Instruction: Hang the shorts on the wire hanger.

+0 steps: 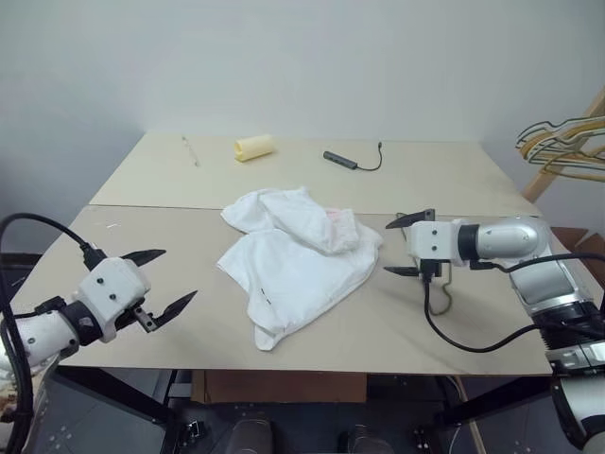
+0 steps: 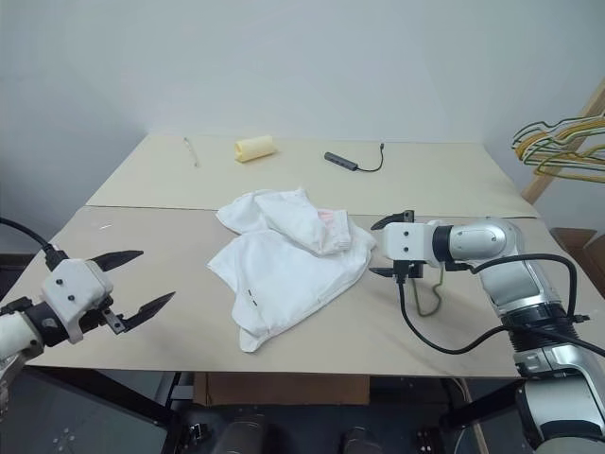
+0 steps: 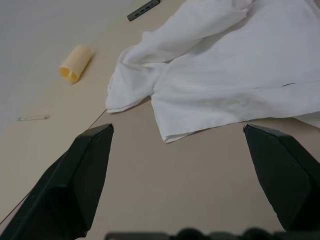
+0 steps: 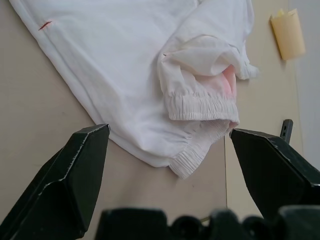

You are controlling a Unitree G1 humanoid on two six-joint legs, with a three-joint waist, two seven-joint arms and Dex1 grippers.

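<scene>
The white shorts are within sight. My left gripper needs to close on the near edge of the white shorts (image 1: 294,331), just past the front corner of the hem.
The white shorts (image 1: 298,255) lie crumpled in the middle of the table, with the gathered waistband (image 4: 200,107) and a pink spot turned towards my right gripper. My right gripper (image 1: 386,248) hovers open just right of the waistband, fingers pointing at it, not touching. My left gripper (image 1: 180,274) stands open near the front left table edge, well short of the shorts' hem (image 3: 170,135). A thin grey wire loop (image 2: 439,291) lies on the table under my right wrist; it looks like part of the wire hanger, the rest hidden by the arm.
At the back of the table (image 1: 142,180) lie a yellow roll (image 1: 254,147), a black adapter with a cable (image 1: 342,160) and a thin stick (image 1: 190,149). Coloured hangers (image 1: 558,142) hang on a wooden rack at the far right. A seam crosses the table behind the shorts.
</scene>
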